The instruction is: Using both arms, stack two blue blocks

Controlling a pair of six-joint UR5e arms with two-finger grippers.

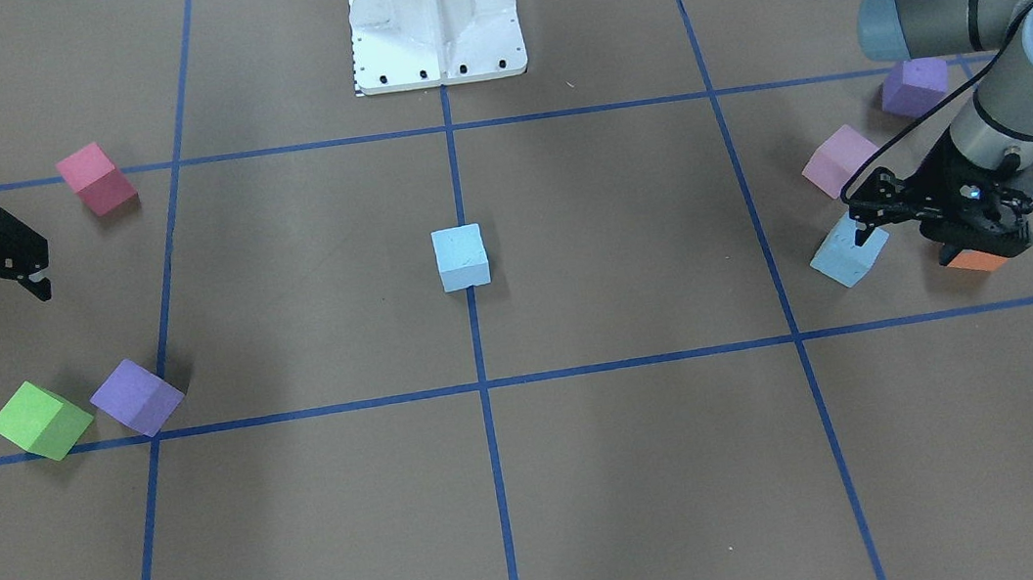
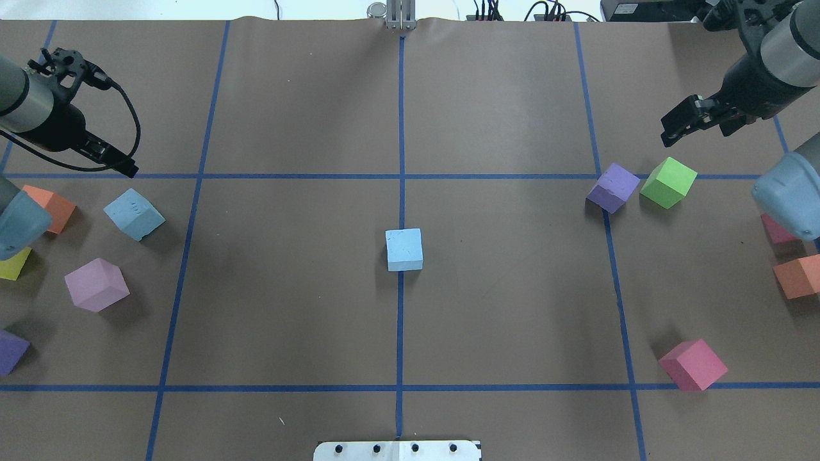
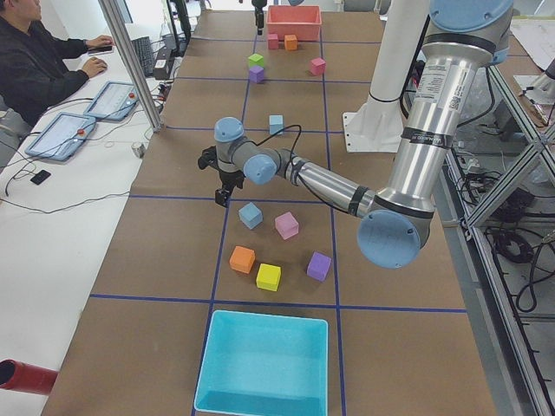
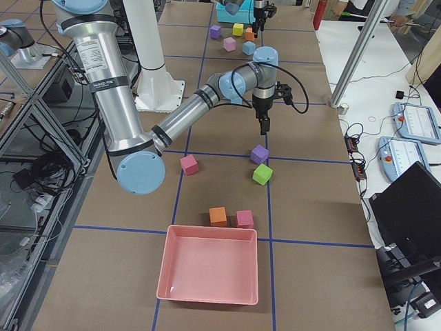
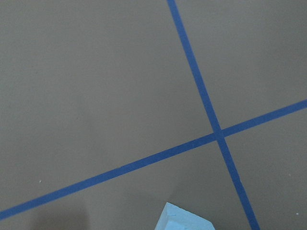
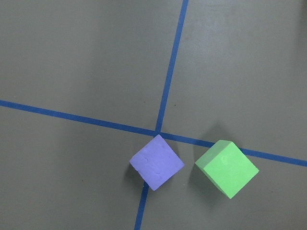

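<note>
The blue block lies beside the lilac cube, and my left gripper needs to close next on the opposite sides (image 1: 851,249) (image 5: 184,222) of the blue block.
One pale blue block (image 2: 404,250) lies at the table's centre on a blue tape line, and also shows in the front view (image 1: 460,257). The other blue block (image 2: 134,214) lies at the robot's left among other cubes; its corner shows at the bottom of the left wrist view (image 5: 184,220). My left gripper (image 2: 128,170) hovers just beyond that block, is open and holds nothing. My right gripper (image 2: 669,131) hangs over the far right of the table, is open and empty. It is above and beyond a purple cube (image 6: 157,162) and a green cube (image 6: 226,168).
Orange (image 2: 54,208), yellow (image 2: 13,264), lilac (image 2: 96,284) and purple (image 2: 11,351) cubes lie by the left blue block. Pink (image 2: 692,364) and orange (image 2: 797,276) cubes lie at the right. A turquoise bin (image 3: 264,364) and a pink bin (image 4: 210,265) stand at the table's ends.
</note>
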